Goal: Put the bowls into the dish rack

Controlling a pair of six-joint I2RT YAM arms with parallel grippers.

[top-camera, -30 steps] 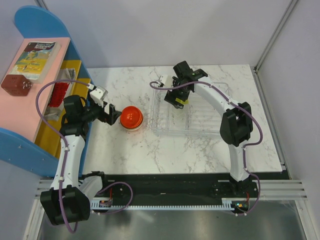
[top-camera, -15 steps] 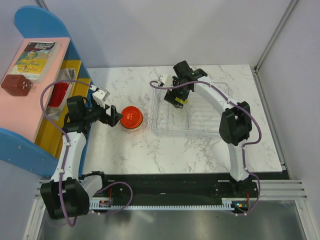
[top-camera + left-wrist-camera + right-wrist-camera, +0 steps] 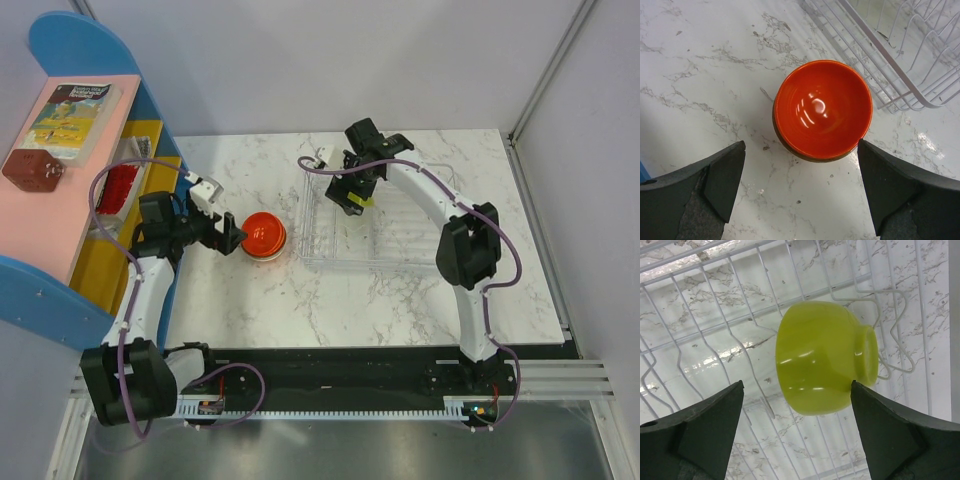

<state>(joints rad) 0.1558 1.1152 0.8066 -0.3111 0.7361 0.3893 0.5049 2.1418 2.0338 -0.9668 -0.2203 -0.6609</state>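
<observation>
The robot's left gripper should next go to the orange bowl's rim (image 3: 244, 232) (image 3: 780, 133) on the side facing the shelf unit and close there.
An orange bowl (image 3: 265, 234) tops a stack on the marble table, left of the dish rack (image 3: 410, 225); the bowls under it are mostly hidden. In the left wrist view the orange bowl (image 3: 822, 110) lies just ahead of my open left gripper (image 3: 800, 200), which is empty. My left gripper (image 3: 228, 236) sits just left of the stack. A lime green bowl (image 3: 822, 357) lies on its side on the rack wires (image 3: 715, 325). My right gripper (image 3: 797, 435) is open, with a finger on each side of it and not gripping. It hovers over the rack's back left part (image 3: 352, 193).
A blue and pink shelf unit (image 3: 70, 170) with boxes and packets stands along the table's left edge, close behind my left arm. The rack's near corner (image 3: 890, 55) is just right of the bowl stack. A metal frame post (image 3: 545, 70) rises at the back right.
My left gripper has moved down a little. My right gripper has shifted slightly towards the back of the rack.
</observation>
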